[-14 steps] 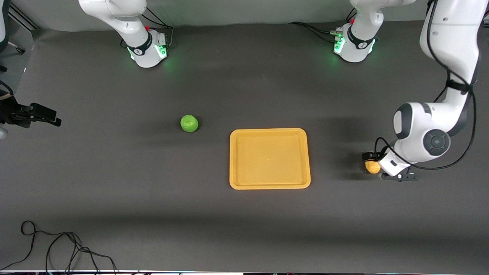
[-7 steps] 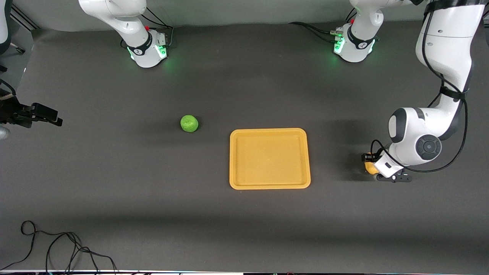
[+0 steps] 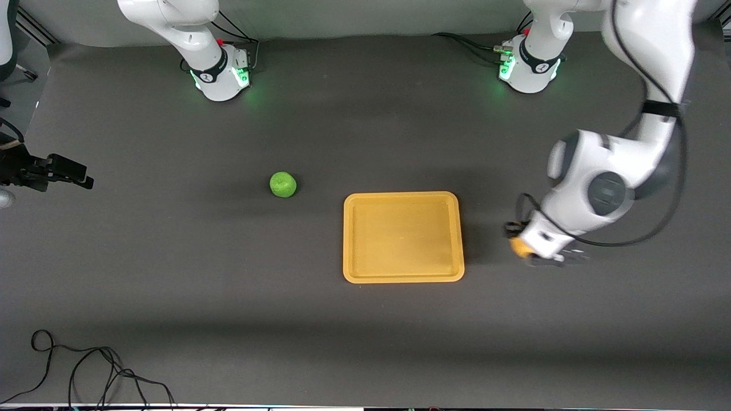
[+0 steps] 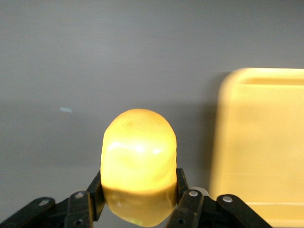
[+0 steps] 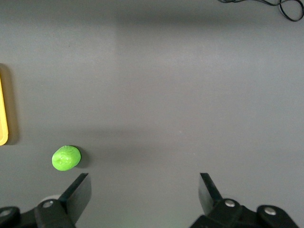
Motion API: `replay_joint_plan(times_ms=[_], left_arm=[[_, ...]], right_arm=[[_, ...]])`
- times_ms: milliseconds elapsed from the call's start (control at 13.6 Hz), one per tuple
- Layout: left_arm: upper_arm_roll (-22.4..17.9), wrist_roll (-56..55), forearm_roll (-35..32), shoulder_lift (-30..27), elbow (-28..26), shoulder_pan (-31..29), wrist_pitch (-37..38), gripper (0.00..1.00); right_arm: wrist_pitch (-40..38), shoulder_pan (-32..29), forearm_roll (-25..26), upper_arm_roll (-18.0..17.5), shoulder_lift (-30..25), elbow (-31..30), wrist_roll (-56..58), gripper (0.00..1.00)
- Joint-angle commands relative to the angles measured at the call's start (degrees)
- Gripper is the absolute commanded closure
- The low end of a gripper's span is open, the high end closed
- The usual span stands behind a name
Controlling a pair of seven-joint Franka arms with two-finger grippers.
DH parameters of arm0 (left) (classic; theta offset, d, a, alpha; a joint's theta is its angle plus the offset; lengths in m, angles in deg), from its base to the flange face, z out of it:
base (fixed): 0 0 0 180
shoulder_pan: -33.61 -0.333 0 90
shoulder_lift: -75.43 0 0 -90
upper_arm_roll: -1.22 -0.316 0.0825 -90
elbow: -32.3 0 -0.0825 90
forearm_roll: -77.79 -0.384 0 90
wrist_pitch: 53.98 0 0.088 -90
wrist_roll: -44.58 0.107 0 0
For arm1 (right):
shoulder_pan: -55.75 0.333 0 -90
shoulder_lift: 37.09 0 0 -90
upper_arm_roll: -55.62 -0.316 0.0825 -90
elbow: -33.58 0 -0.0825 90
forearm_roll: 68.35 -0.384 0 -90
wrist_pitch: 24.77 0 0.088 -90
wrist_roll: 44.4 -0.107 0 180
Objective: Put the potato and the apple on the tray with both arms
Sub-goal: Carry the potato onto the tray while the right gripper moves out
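My left gripper should set the potato, now held above the table beside the tray, down in the tray, just inside the rim [image 3: 443, 232] [image 4: 249, 153] that is nearest to my left gripper.
My left gripper [image 3: 522, 245] is shut on the yellow-orange potato [image 3: 519, 248], held above the table beside the tray's edge at the left arm's end. In the left wrist view the potato [image 4: 138, 161] sits between the two black fingers [image 4: 183, 183], with the tray [image 4: 259, 142] close by. The yellow-orange tray [image 3: 403, 274] lies flat mid-table and holds nothing. The green apple [image 3: 282, 184] rests on the table beside the tray, toward the right arm's end, and shows in the right wrist view [image 5: 65, 157]. My right gripper [image 5: 142, 190] is open and empty, above the table's right-arm end [image 3: 57, 171].
A black cable [image 3: 85, 371] lies coiled on the table near the front edge at the right arm's end. The two arm bases [image 3: 220, 74] [image 3: 528, 68] glow green along the top. The mat is dark grey.
My left gripper has lifted the potato and carried it toward the tray. The right arm, apple and tray have not moved.
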Motion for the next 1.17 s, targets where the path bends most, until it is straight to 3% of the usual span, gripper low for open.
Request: replay_joint_plan(times_ms=[0,293,513,733,807,953,1027,1100], left_arm=[[1.68,-9.25,1.19,4.1,1.55,5.5,-3.96,1.0],[1.68,-14.28,0.49,12.8,1.46,9.65,-10.03,1.0],[1.59,-14.38,0.4,13.08,1.2,9.65,-10.14,0.99],[1.41,-14.29,-0.21,13.96,1.28,9.56,-10.31,0.92],[1.41,-14.38,-0.82,13.96,1.28,9.39,-10.14,0.77],[1.41,-14.38,-0.92,13.96,1.46,9.56,-10.31,0.09],[1.41,-14.55,-0.92,13.79,1.63,9.65,-10.23,0.0],[1.41,-14.55,-1.0,13.17,1.81,9.3,-9.79,0.0]], right_arm=[[0.88,0.68,0.73,0.36,-1.49,-1.44,0.91,0.0],[0.88,1.29,0.55,0.27,-1.75,-1.79,0.65,0.0],[0.7,4.0,0.38,0.1,-2.1,-1.88,-3.46,0.0],[0.53,11.37,0.37,0.1,-2.54,-2.05,-13.9,0.0],[0.53,15.06,0.37,0.18,-2.63,-2.05,-18.03,0.0],[0.7,21.48,0.37,0.1,-2.8,-2.05,-27.87,0.0],[0.7,25.08,0.37,0.18,-2.89,-2.4,-31.57,0.0],[0.96,27.72,0.55,0.27,-3.76,-4.06,-32.83,0.0]])
